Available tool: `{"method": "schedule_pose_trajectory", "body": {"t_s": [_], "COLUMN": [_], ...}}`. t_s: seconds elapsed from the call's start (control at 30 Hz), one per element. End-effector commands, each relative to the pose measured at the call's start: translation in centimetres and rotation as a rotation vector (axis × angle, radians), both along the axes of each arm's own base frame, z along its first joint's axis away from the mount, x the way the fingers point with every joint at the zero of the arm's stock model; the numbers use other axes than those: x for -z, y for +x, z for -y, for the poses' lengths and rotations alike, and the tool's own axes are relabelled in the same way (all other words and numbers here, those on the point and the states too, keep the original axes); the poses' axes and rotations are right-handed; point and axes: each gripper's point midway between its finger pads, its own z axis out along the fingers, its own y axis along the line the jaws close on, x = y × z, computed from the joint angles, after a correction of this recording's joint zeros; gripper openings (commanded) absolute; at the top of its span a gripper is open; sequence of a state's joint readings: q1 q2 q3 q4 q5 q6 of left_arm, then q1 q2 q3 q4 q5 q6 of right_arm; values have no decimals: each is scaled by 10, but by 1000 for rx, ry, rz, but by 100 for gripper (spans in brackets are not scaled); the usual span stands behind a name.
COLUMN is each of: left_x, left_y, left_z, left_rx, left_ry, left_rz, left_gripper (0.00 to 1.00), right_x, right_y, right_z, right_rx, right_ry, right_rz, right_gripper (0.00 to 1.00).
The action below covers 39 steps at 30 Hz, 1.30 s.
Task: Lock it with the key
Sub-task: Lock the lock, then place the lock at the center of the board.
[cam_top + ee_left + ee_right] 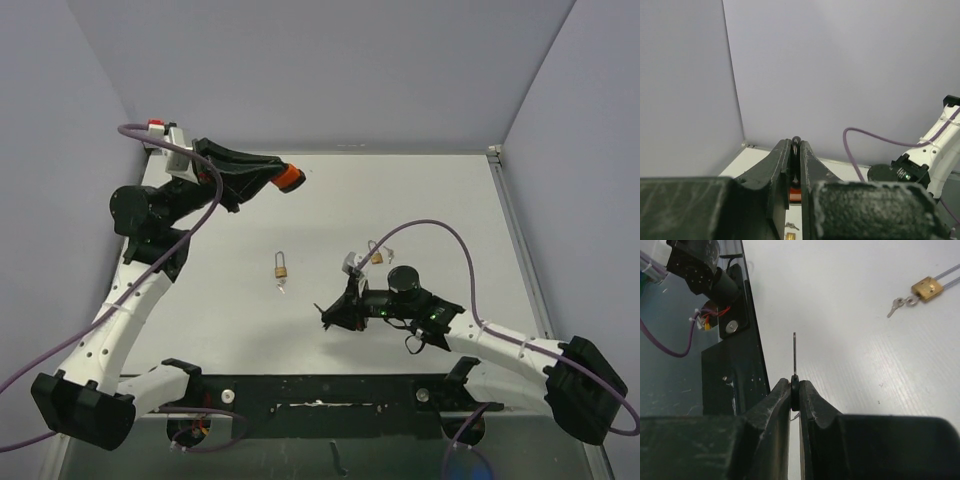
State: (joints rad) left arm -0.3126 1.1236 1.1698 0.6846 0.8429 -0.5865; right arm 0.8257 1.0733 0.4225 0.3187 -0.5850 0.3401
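Observation:
I need to release the key from my right gripper so that it rests on the bare table [340, 261], in between the brass padlocks.
My left gripper [274, 174] is raised at the back left, shut on an orange-bodied lock [290, 179]. In the left wrist view the lock's dark curved top [796, 141] pokes out between the fingers of the left gripper [795, 146], with its orange body [794, 194] lower in the gap. My right gripper [328, 316] hovers low over the table right of centre, shut on the black head of a key [795, 384]. The key's thin blade [794, 352] points edge-on straight ahead of the right gripper [795, 385]. The two grippers are far apart.
A brass padlock [281, 269] with small keys lies mid-table, seen too in the right wrist view [927, 288] with its keys [897, 304]. Another brass padlock [377, 256] lies beside the right arm's purple cable. The black base bar [320, 392] runs along the near edge.

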Motion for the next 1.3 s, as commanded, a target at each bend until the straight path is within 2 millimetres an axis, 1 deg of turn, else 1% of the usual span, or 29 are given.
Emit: {"method": "schedule_pose_trajectory", "body": {"t_s": [0.0,0.07,0.1,0.13,0.2,0.27,0.37,0.4,0.5,0.6,0.73,0.83,0.93,1.03,1.2,1.23,1.27], "left_x": [23,49,62,80,109,138,175,191,221,248,284,314,339,357,376,381,384], "left_y": [14,26,31,36,44,53,66,71,80,89,102,111,117,123,135,137,138], "left_z": [1,3,4,6,9,13,23,27,44,59,67,72,76,80,86,87,88], "left_rx": [-38,-59,-62,-60,-54,-44,-58,-65,-94,-101,-91,-84,-77,-74,-68,-66,-63], "left_ry": [26,69,88,109,137,170,227,256,339,393,408,434,446,446,450,452,452], "left_rz": [-67,-147,-188,-236,-316,-386,-460,-492,-526,-563,-635,-686,-720,-738,-749,-755,-754], "left_gripper": [0,0,0,0,0,0,0,0,0,0,0,0,0,0,0,0,0], "right_x": [-47,-54,-57,-60,-64,-68,-74,-76,-79,-81,-76,-65,-51,-39,-22,-15,-12], "right_y": [28,41,53,62,79,92,108,115,133,148,161,168,172,176,186,189,192], "right_z": [2,10,17,24,39,53,65,69,76,77,70,65,59,54,42,41,40], "right_rx": [112,198,271,332,448,529,594,616,650,666,672,671,662,650,619,619,618], "right_ry": [44,19,3,-10,-38,-55,-63,-68,-72,-77,-94,-102,-115,-122,-136,-149,-151], "right_rz": [166,197,218,233,246,256,253,247,218,196,174,148,113,83,35,21,14], "right_gripper": [0,0,0,0,0,0,0,0,0,0,0,0,0,0,0,0,0]}}
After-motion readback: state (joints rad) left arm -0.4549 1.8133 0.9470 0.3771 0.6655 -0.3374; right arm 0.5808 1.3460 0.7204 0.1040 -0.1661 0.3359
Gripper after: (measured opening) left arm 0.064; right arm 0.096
